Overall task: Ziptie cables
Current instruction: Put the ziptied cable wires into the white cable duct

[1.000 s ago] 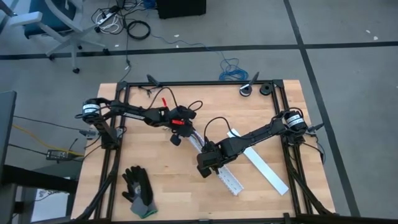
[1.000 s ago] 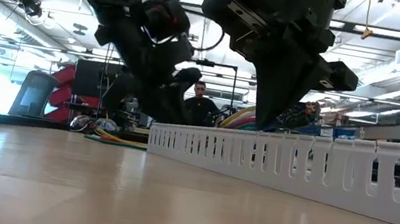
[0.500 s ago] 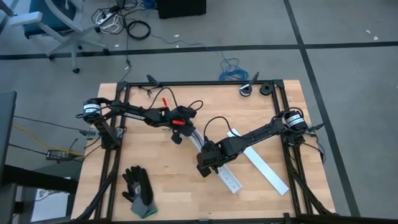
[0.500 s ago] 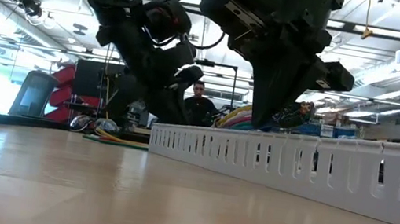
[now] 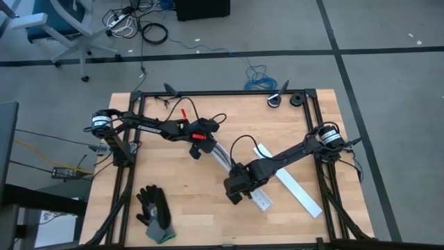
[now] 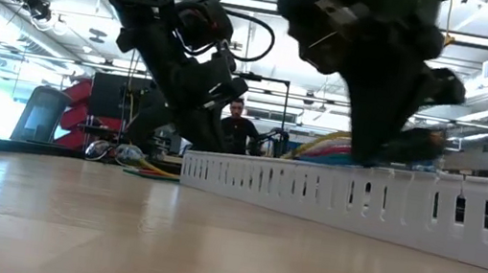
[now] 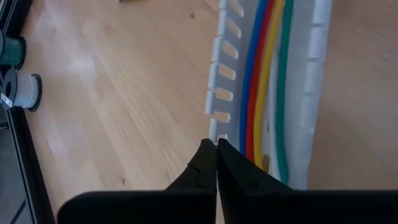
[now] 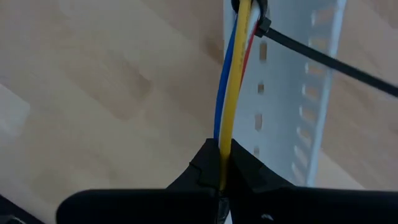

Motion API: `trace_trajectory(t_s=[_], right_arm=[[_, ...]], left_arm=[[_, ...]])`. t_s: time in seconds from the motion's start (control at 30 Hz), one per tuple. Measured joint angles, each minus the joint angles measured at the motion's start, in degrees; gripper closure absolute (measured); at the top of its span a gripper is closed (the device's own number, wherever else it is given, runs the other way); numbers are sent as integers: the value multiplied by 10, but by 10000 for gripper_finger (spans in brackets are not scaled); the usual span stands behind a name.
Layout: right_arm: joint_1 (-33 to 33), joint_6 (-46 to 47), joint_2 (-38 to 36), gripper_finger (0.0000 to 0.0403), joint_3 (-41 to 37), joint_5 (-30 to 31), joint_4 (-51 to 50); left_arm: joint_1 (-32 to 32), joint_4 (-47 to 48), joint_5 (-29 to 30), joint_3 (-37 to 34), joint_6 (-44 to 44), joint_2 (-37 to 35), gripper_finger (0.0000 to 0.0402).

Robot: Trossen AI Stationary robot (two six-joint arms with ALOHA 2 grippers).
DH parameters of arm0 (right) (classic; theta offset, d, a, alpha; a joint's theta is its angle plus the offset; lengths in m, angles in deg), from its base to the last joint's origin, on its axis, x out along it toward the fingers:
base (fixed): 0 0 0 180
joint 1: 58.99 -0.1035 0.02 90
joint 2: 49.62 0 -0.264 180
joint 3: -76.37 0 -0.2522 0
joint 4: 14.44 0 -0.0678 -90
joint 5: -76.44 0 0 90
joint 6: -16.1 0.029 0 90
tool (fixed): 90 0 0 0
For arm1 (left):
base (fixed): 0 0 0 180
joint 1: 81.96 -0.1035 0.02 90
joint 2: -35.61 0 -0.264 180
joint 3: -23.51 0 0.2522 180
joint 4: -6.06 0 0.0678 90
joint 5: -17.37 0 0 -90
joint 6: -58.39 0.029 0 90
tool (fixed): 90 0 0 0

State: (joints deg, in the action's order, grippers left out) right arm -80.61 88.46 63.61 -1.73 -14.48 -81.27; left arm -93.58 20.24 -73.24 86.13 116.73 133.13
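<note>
Next, my right gripper lets go of the cables beside the white slotted channel, at the channel's near end point(image 5: 257, 207).
A white slotted channel point(image 5: 258, 201) lies slantwise on the wooden table with the cables in it, blue, red, yellow and green point(image 7: 264, 74). A black ziptie point(image 8: 259, 22) loops round the cables point(image 8: 225, 93), and its tail point(image 8: 326, 62) runs off across the channel. My right gripper point(image 5: 239, 187) stands over the channel's near end, shut on the cables. My left gripper point(image 5: 196, 149) is at the channel's far end, its fingers shut at the slotted side wall point(image 7: 216, 106). My left gripper has its shut fingertips point(image 7: 207, 152) at the end of the channel's slotted side wall point(image 7: 214, 134), coming slanting down along the channel. A thin white sliver shows between the fingers, so the wall seems pinched. The channel lies flat on the table. My right gripper pinches the bundled cables point(image 8: 222, 146) between its two fingers, a short way from the ziptie loop. The fingers point steeply down. The cables run straight from the fingers to the loop, raised above the channel's floor point(image 6: 330, 147).
A second white strip point(image 5: 295, 186) lies right of the channel. Black gloves point(image 5: 154, 214) lie near the front left, and two spools point(image 5: 275, 101) stand at the far edge. Black frame rails point(image 5: 125, 187) border the table. A person point(image 6: 239, 121) is beyond it.
My right gripper has gone a little toward the table's right and near edges, along the channel, still shut on the cables, which now rise higher above the channel wall in the low view. My left arm has stayed in place.
</note>
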Motion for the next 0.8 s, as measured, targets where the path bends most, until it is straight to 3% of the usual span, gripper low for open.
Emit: trace_trajectory(t_s=[0.43,0.8], right_arm=[[-48,-15,0,400,45,-21,-129],[-80,-4,0,400,43,-23,-127]], left_arm=[[0,4,2,-1,1,1,401],[0,4,2,-2,0,2,401]])
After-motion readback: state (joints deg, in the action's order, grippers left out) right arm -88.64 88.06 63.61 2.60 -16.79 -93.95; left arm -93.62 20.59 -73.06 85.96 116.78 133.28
